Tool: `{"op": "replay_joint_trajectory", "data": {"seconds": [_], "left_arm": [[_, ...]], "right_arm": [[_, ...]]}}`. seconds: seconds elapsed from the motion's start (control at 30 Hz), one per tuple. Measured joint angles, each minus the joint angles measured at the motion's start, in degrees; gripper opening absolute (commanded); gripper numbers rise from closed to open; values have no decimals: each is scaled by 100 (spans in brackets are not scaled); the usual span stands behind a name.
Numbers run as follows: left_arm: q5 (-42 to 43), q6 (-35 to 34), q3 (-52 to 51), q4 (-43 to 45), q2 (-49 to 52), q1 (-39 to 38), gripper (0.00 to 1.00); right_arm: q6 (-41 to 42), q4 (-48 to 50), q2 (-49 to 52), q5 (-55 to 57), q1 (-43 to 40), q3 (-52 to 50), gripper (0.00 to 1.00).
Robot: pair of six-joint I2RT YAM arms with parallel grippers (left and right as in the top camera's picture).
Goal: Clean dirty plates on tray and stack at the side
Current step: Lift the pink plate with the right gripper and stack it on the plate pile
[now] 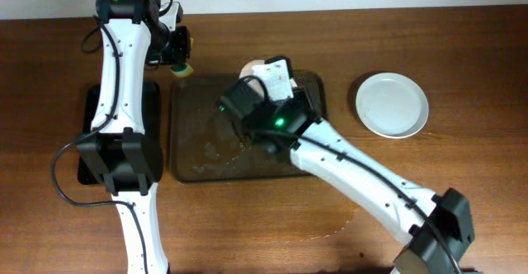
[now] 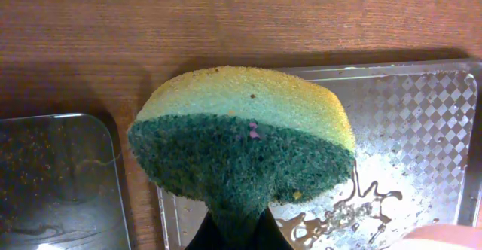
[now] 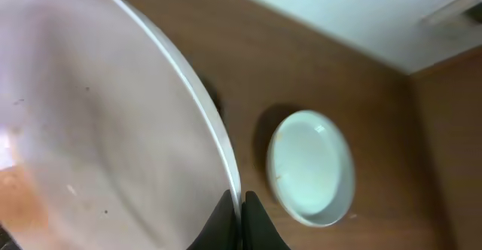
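Note:
My right gripper is going to put the white plate down on top of the pale blue-green plate (image 1: 386, 101) (image 3: 309, 167) beside the brown tray.
My left gripper (image 1: 181, 66) is shut on a yellow-and-green sponge (image 2: 242, 141) and holds it over the far left corner of the brown tray (image 1: 191, 134). The tray's wet patterned floor shows in the left wrist view (image 2: 422, 122). My right gripper (image 3: 241, 205) is shut on the rim of a white plate (image 3: 98, 129), held tilted above the tray's far side; an orange smear shows low on it. In the overhead view this plate (image 1: 254, 66) is mostly hidden by the right arm. A pale blue-green plate (image 1: 392, 104) lies on the table right of the tray, also in the right wrist view (image 3: 310, 167).
A smaller black tray (image 1: 88, 134) lies left of the brown tray, partly under the left arm; it shows in the left wrist view (image 2: 56, 178). Water puddles lie on the brown tray floor (image 1: 216, 148). A faint wet ring marks the table at the front (image 1: 342, 224).

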Motion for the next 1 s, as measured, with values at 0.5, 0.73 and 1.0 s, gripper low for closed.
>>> {"op": "replay_joint_trajectory", "data": {"seconds": [0.5, 0.73, 1.0], "left_arm": [[0, 0, -20, 9, 0, 2, 1], [0, 2, -22, -7, 0, 0, 1], [-352, 2, -24, -258, 0, 7, 1]], "right_arm": [[236, 68, 11, 2981, 715, -13, 4], [219, -4, -291, -2017, -2481, -52, 4], [201, 920, -323, -3928, -5788, -1480, 4]]}}
